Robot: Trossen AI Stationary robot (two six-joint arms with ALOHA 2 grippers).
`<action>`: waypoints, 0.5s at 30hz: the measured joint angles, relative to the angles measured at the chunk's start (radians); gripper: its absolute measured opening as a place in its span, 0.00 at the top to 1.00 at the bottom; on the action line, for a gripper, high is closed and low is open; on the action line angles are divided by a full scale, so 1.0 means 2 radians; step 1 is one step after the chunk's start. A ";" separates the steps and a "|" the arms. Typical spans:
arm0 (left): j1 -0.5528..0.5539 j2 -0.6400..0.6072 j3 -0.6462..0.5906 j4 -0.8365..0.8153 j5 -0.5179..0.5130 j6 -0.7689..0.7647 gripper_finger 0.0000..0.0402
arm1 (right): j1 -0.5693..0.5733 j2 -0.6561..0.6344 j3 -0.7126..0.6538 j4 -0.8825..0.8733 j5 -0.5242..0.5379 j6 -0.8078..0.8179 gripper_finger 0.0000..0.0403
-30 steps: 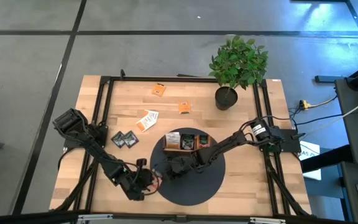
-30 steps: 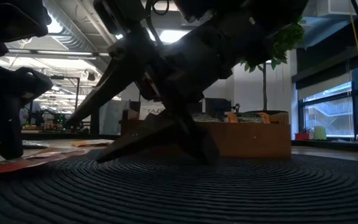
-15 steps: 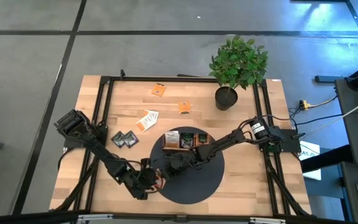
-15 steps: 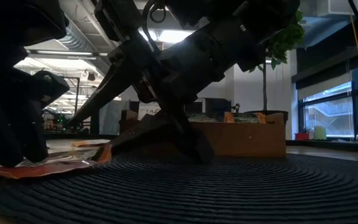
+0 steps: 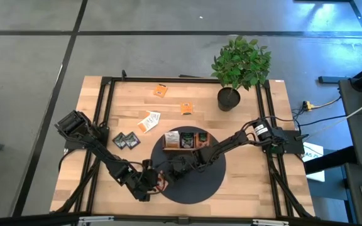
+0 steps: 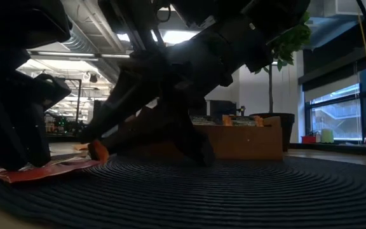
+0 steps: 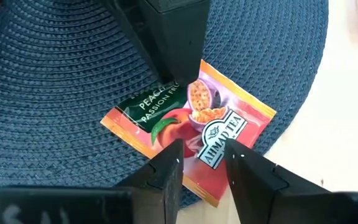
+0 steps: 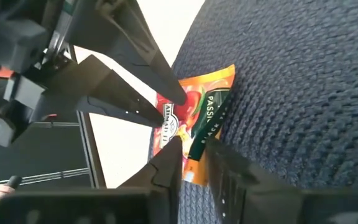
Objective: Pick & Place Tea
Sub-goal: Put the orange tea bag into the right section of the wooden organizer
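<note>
The sachet's orange corner is only shallowly held by my right gripper, so that gripper should open and pinch further in by the sachet's green band (image 8: pixel 209 126) while my left gripper keeps the sachet steady.
An orange-red tea sachet (image 7: pixel 191 124) lies at the left rim of the round dark mat (image 5: pixel 200 185). My left gripper (image 7: pixel 201 165) comes from the table's left, open, with its fingertips on the sachet. My right gripper (image 8: pixel 194 163) reaches in from the right and is open around the sachet's opposite edge. In the high view the two grippers (image 5: pixel 153 183) (image 5: pixel 167 172) meet over the sachet. Loose sachets lie flat on the wood: two orange (image 5: pixel 161 90) (image 5: pixel 186 108), a white-and-orange one (image 5: pixel 148 121) and two black ones (image 5: pixel 126 140). My left gripper rests its two spread fingertips (image 8: pixel 176 99) on the sachet's printed face near its left edge (image 7: pixel 197 152). It slants down from the table's left. That part lies flat on the mat. My right gripper has the sachet's edge by the dark green band (image 8: pixel 196 148) between its two open fingers. It slants down from the table's right. That end (image 6: pixel 98 151) is raised off the mat, and the rest lies flat.
The brown wooden tray (image 5: pixel 187 149) with sachets in it stands on the mat's far part, just behind my right arm. A potted plant (image 5: pixel 237 63) stands at the back right. Black frame rails (image 5: pixel 99 119) run along the table's sides.
My right gripper has rolled a little and partly closed around the sachet's edge, whose end has come up off the mat. In the low view the wooden tray has slid slightly toward the table's left.
</note>
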 joint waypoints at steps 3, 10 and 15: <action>0.000 0.000 0.000 0.000 0.002 -0.004 0.72 | 0.000 0.000 0.000 0.002 0.000 0.001 0.84; 0.000 0.000 0.000 0.000 0.003 -0.004 0.72 | -0.001 0.000 -0.001 0.014 -0.008 0.021 0.83; 0.000 0.000 0.000 0.000 0.003 -0.004 0.72 | -0.001 0.000 0.000 0.006 -0.008 0.034 0.78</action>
